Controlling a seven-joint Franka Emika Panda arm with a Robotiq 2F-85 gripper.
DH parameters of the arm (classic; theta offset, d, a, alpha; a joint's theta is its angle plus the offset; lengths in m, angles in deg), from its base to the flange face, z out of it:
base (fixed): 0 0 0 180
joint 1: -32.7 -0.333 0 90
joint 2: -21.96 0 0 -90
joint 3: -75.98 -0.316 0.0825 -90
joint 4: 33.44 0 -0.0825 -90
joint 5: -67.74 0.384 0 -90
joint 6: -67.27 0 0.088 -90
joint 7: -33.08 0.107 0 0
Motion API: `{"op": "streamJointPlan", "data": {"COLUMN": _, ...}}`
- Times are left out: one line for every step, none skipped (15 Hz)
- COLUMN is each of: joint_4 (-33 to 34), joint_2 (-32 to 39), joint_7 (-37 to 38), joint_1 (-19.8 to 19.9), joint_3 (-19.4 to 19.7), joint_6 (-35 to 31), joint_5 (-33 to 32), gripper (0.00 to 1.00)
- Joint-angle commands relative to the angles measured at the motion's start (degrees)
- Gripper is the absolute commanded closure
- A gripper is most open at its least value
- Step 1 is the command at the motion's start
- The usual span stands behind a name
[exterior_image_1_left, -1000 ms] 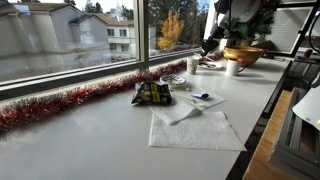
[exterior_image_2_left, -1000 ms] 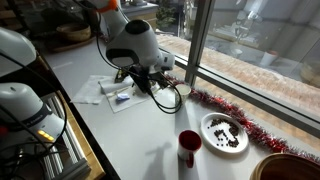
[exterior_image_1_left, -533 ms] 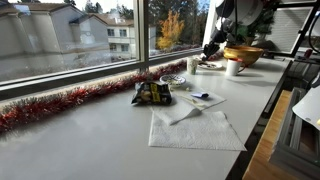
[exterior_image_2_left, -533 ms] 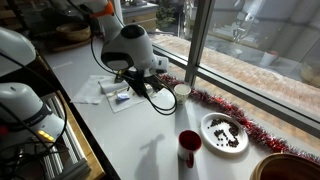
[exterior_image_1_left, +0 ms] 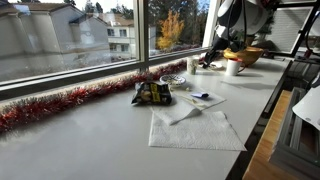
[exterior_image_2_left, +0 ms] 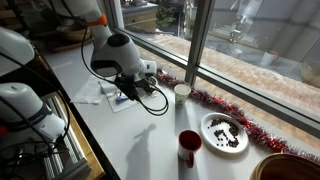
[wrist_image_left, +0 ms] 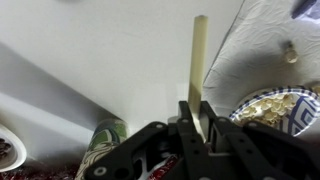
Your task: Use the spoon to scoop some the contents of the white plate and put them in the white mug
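Observation:
My gripper has the spoon. It will let go of it along the edge of the white napkin (wrist_image_left: 223, 18) near the patterned dish.
My gripper (wrist_image_left: 197, 115) is shut on the pale handle of the spoon (wrist_image_left: 198, 55), which sticks straight out past the fingers. In an exterior view the gripper (exterior_image_2_left: 135, 90) hangs low over the napkins, well short of the white plate (exterior_image_2_left: 224, 133) with its heap of dark reddish contents (exterior_image_2_left: 226, 132). The plate's edge shows in the wrist view (wrist_image_left: 6, 150). The white mug (exterior_image_1_left: 233, 68) stands by the golden-brown bowl (exterior_image_1_left: 243, 55). Seen from the opposite side, the mug (exterior_image_2_left: 188, 150) shows its red inside and handle and stands beside the plate.
A patterned dish (wrist_image_left: 268, 106) of pale food lies right of the gripper, a patterned tumbler (exterior_image_2_left: 181, 93) between it and the plate. White napkins (exterior_image_1_left: 196, 128), a snack bag (exterior_image_1_left: 152, 93) and red tinsel (exterior_image_1_left: 60, 104) along the window sill. Counter edge close by.
The arm has swung away from the tumbler and plate, back toward the napkins, with the spoon still in its grip.

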Motion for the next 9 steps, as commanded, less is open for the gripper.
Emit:
{"op": "streamJointPlan", "data": {"joint_4": -0.47, "joint_2": 5.92, "joint_7": -2.05, "joint_1": -4.07, "joint_3": 3.61, "joint_6": -5.56, "joint_5": -0.65, "gripper": 0.96}}
{"op": "streamJointPlan", "data": {"joint_4": -0.12, "joint_2": 7.52, "joint_7": -2.41, "joint_1": -5.68, "joint_3": 4.95, "joint_6": -6.93, "joint_5": -0.47, "gripper": 0.96}}
{"op": "streamJointPlan", "data": {"joint_4": 0.42, "joint_2": 8.96, "joint_7": -2.93, "joint_1": -7.09, "joint_3": 6.28, "joint_6": -7.64, "joint_5": -0.42, "gripper": 0.96}}
{"op": "streamJointPlan", "data": {"joint_4": 0.78, "joint_2": 10.25, "joint_7": -3.39, "joint_1": -8.32, "joint_3": 7.4, "joint_6": -8.02, "joint_5": -0.4, "gripper": 0.96}}
{"op": "streamJointPlan", "data": {"joint_4": 1.14, "joint_2": 11.51, "joint_7": -3.8, "joint_1": -9.37, "joint_3": 8.36, "joint_6": -8.39, "joint_5": -0.42, "gripper": 0.96}}
{"op": "streamJointPlan", "data": {"joint_4": 0.95, "joint_2": 11.64, "joint_7": 5.59, "joint_1": -13.14, "joint_3": 14.21, "joint_6": -8.58, "joint_5": -11.46, "gripper": 0.96}}
{"op": "streamJointPlan", "data": {"joint_4": 1.55, "joint_2": 13.13, "joint_7": 6.63, "joint_1": -13.81, "joint_3": 15.36, "joint_6": -8.78, "joint_5": -14.64, "gripper": 0.96}}
{"op": "streamJointPlan", "data": {"joint_4": 1.93, "joint_2": 14.16, "joint_7": 9.44, "joint_1": -14.74, "joint_3": 17.22, "joint_6": -9.17, "joint_5": -19.73, "gripper": 0.96}}
{"op": "streamJointPlan", "data": {"joint_4": 2.54, "joint_2": 15.06, "joint_7": 12.36, "joint_1": -16.53, "joint_3": 19.75, "joint_6": -9.54, "joint_5": -24.07, "gripper": 0.96}}
